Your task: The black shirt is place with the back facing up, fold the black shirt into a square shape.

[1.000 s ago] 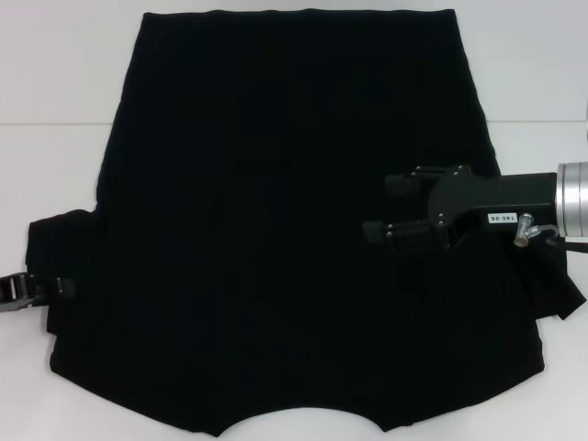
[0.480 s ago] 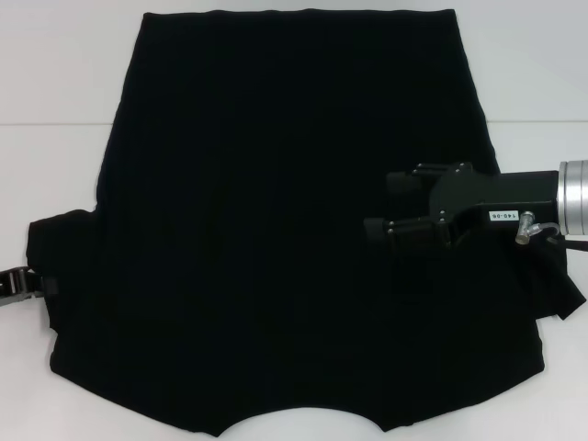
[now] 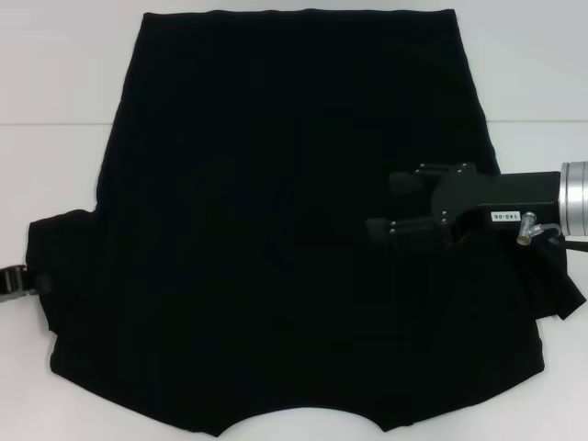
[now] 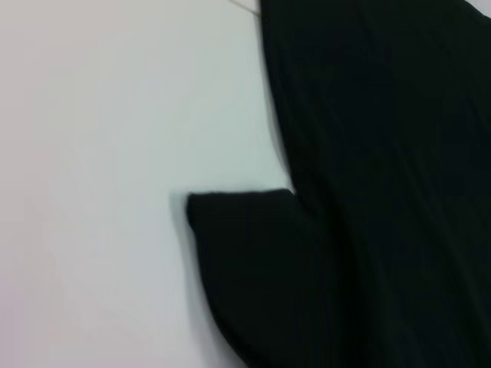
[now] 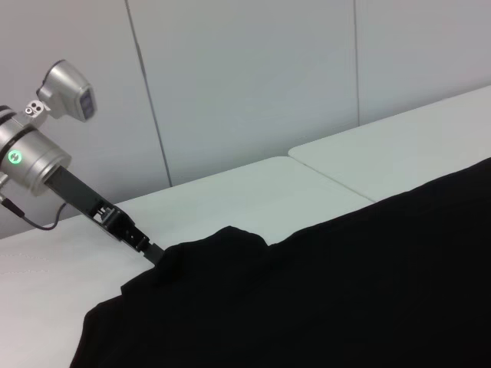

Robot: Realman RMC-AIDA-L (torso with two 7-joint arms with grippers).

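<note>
The robot's left gripper is at the outer fold of the doubled-back sleeve, so it should open, take the sleeve farther in and pull (image 3: 66,287) it out straight.
The black shirt (image 3: 276,220) lies flat on the white table (image 3: 55,165), plain side up, with the neckline curve at the near edge. My right gripper (image 3: 379,208) reaches in from the right over the shirt's right part, with its fingers apart and nothing between them. The right sleeve (image 3: 556,289) lies bunched under that arm. My left gripper (image 3: 14,283) is at the frame's left edge, beside the left sleeve (image 3: 55,257). The right wrist view shows the left gripper (image 5: 146,247) at the raised sleeve edge (image 5: 222,241). The left wrist view shows the sleeve (image 4: 245,261)'s outer edge raised off the table.
A seam (image 3: 46,123) runs across the white table at the far side. Bare table surface lies left (image 4: 92,192) and right (image 3: 542,73) of the shirt. Grey wall panels (image 5: 245,84) stand behind the table in the right wrist view.
My left gripper has drawn back to the left, its fingertips still at the left sleeve's edge, and is almost out of the head view. My right gripper has shifted very slightly to the right. The shirt has not moved.
</note>
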